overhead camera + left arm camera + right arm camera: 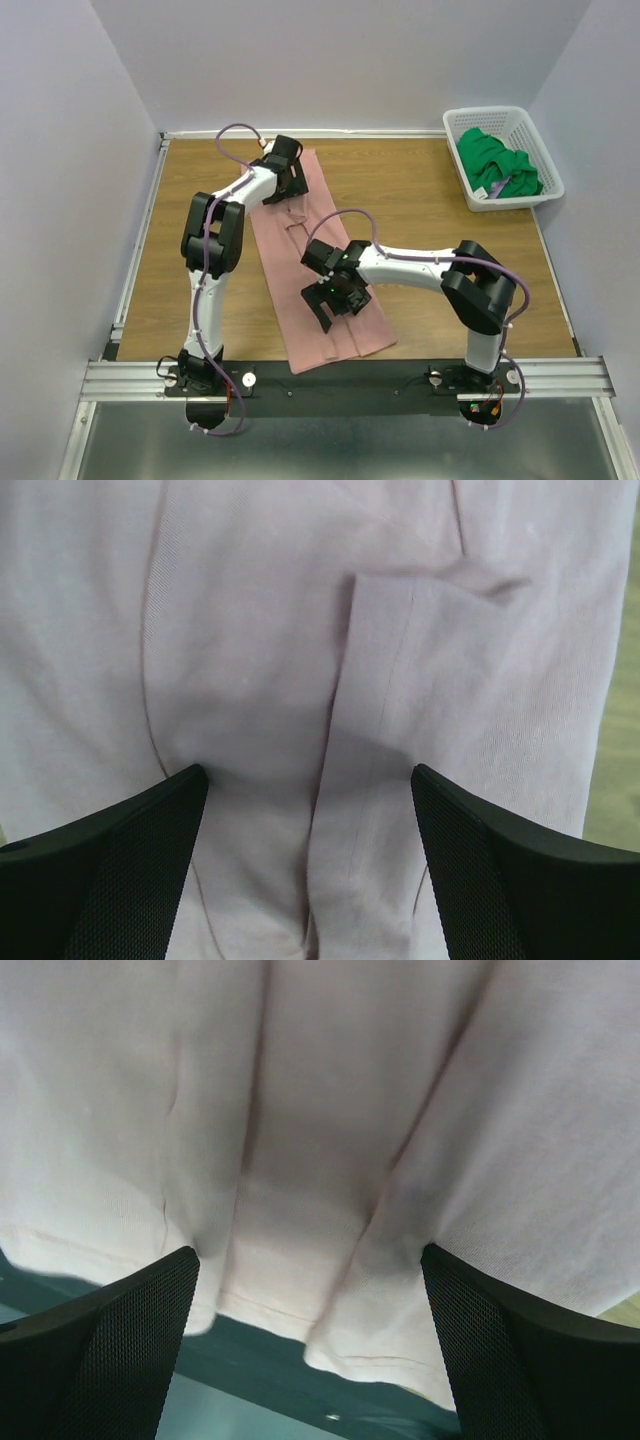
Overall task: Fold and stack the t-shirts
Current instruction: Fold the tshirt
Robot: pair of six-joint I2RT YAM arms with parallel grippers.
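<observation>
The robot's right gripper needs to close on the near hem corner (394, 343) of the dusty-pink t-shirt, on the same side as the white basket.
A dusty-pink t-shirt (280, 255) lies folded lengthwise into a long strip running from the far middle of the table to its near edge. My left gripper (287, 185) hovers open over the strip's far end, where a folded sleeve flap (420, 660) shows; the fingers (130, 870) straddle the cloth (260, 630) with nothing pinched. Over the near part, my right gripper (340, 305) is open too, with the pink cloth (330, 1090) and its hem (290, 1310) between the spread fingers (490, 1350). A bright green t-shirt (495, 165) lies crumpled in the basket.
A white lattice basket (500, 112) stands at the far right corner of the wooden table (420, 200). The black rail (360, 380) with both arm bases runs along the near edge. Grey walls close in the left, back and right.
</observation>
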